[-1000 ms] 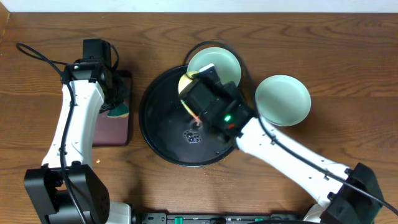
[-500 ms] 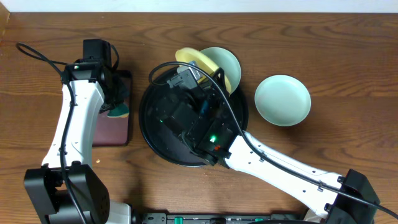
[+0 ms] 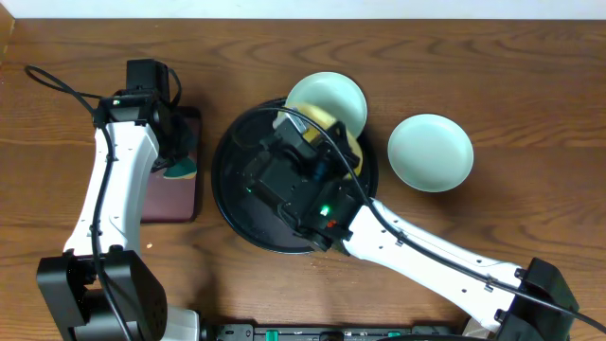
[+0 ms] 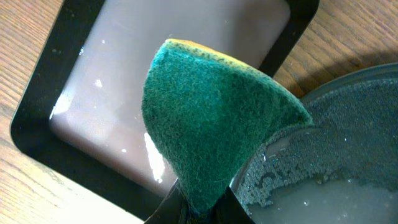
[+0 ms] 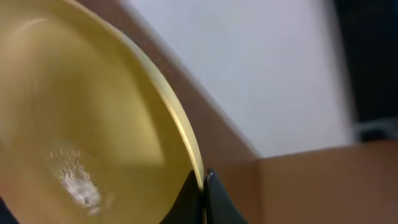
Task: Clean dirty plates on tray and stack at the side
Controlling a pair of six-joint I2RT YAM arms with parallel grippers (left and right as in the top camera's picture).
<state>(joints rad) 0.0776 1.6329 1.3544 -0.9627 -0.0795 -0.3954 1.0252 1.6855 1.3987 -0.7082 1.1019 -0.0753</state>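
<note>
The robot's right gripper will release the pale yellow plate on top of the mint plate lying on the table (image 3: 430, 152).
The black round tray (image 3: 232, 194) sits mid-table. My right gripper (image 5: 204, 186) is shut on the rim of the pale yellow plate (image 5: 81, 124), held tilted above the tray; in the overhead view the plate (image 3: 331, 123) shows partly behind the arm. One mint plate (image 3: 327, 98) rests on the tray's far rim. The other mint plate (image 3: 431, 152) lies on the table to the right. My left gripper (image 4: 199, 208) is shut on a green and yellow sponge (image 4: 211, 118) above the maroon tray (image 4: 93, 81); it shows in the overhead view (image 3: 178, 169) too.
The rectangular maroon tray (image 3: 170, 204) lies left of the black tray. A container of foamy water (image 4: 336, 168) is at the right of the left wrist view. A black cable (image 3: 57, 80) runs across the table's left side.
My right arm has tilted and shifted the yellow plate from up near the tray's far rim to lower over the tray, now mostly hidden behind the wrist. The left arm has not moved.
</note>
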